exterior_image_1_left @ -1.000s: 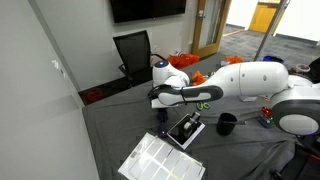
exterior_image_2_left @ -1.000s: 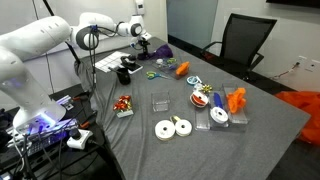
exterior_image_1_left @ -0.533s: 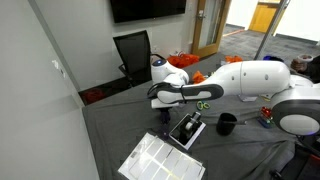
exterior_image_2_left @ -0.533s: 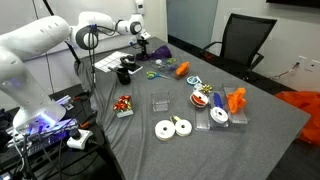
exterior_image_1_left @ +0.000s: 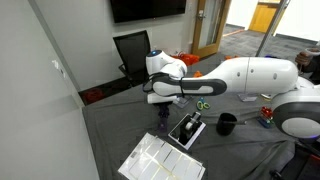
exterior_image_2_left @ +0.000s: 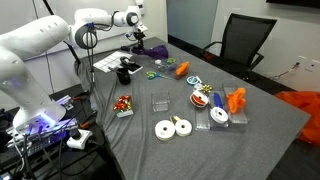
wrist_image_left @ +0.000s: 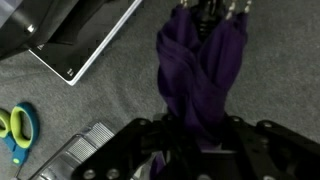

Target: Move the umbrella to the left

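Note:
Next, my gripper puts the purple umbrella down and lets it go on the tablecloth (exterior_image_1_left: pixel 131 127) by the far corner of the white paper sheet.
The umbrella (wrist_image_left: pixel 195 70) is a folded purple fabric bundle. In the wrist view it runs up the middle from between my gripper's (wrist_image_left: pixel 195 135) fingers, which are shut on it. In an exterior view the gripper (exterior_image_2_left: pixel 138 40) is at the far end of the grey table with the umbrella (exterior_image_2_left: pixel 155 47) just beside it. In an exterior view the umbrella (exterior_image_1_left: pixel 163 114) hangs as a small dark shape under the gripper (exterior_image_1_left: pixel 160 103), just above the tablecloth.
Green-and-blue scissors (wrist_image_left: pixel 18 128) and a black framed device (wrist_image_left: pixel 70 35) lie close by. A white paper sheet (exterior_image_1_left: pixel 160 160), a black mug (exterior_image_1_left: pixel 227 124), tape rolls (exterior_image_2_left: pixel 172 127), an orange fabric bundle (exterior_image_2_left: pixel 236 100) and an office chair (exterior_image_2_left: pixel 240 40) are around.
The arm has risen and the wrist has shifted a little, taking the umbrella up with it. Other objects have not moved.

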{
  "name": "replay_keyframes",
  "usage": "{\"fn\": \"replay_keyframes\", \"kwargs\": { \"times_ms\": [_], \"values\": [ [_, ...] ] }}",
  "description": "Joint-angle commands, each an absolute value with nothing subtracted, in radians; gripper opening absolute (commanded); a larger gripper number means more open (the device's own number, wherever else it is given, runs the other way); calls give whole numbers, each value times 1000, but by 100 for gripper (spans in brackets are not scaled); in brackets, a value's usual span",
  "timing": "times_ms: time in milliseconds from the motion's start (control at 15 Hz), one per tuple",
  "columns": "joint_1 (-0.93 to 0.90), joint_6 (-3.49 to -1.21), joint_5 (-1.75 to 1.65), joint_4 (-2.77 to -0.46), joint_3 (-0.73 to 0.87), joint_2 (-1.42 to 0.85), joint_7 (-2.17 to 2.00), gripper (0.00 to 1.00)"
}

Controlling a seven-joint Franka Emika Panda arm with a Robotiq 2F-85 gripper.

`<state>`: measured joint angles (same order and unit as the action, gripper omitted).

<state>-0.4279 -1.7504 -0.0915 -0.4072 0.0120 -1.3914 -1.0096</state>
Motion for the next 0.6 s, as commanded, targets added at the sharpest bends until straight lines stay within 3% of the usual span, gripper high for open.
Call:
{"fn": "replay_keyframes", "kwargs": {
  "times_ms": [0,533],
  "values": [
    [-448,-1730,-97,-418,11,-1351,-993,10],
    [-507,-1762,-129,-375,11,-1356,-749,10]
  ]
}}
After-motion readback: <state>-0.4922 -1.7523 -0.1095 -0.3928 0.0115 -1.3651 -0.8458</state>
